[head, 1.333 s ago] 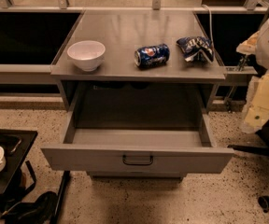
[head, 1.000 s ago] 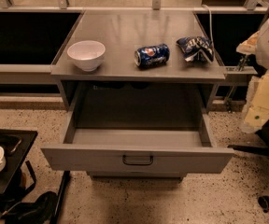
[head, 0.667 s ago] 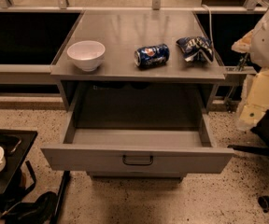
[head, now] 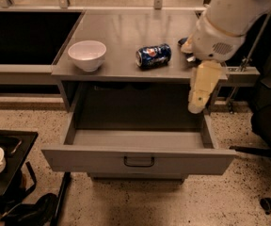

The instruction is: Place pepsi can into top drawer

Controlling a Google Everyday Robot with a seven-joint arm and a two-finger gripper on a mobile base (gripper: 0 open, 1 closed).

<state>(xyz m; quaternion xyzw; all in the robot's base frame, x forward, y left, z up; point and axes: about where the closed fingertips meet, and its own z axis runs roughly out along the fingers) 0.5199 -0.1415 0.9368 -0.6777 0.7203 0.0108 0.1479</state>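
The pepsi can (head: 155,55) lies on the grey counter top, and my gripper should close around its middle, between its two ends.
The pepsi can (head: 153,55) lies on its side on the grey counter top (head: 126,29), right of centre. The top drawer (head: 138,160) is pulled open below the counter, and the part of its inside that shows holds nothing; its dark handle sits at the centre of the front panel. My gripper (head: 196,106) hangs pointing down at the counter's right front corner, above the drawer's right end. It is to the right of the can and a little below it in the picture, apart from it, holding nothing I can see.
A white bowl (head: 87,54) stands on the counter's left. The arm hides most of a dark chip bag (head: 183,42) at the right. A black side table (head: 3,173) with a white cup stands at the lower left. A dark chair (head: 269,107) is on the right.
My arm and gripper have swung left from the right edge of the view to the counter's right front corner, now covering the chip bag. The can, bowl and drawer have not moved.
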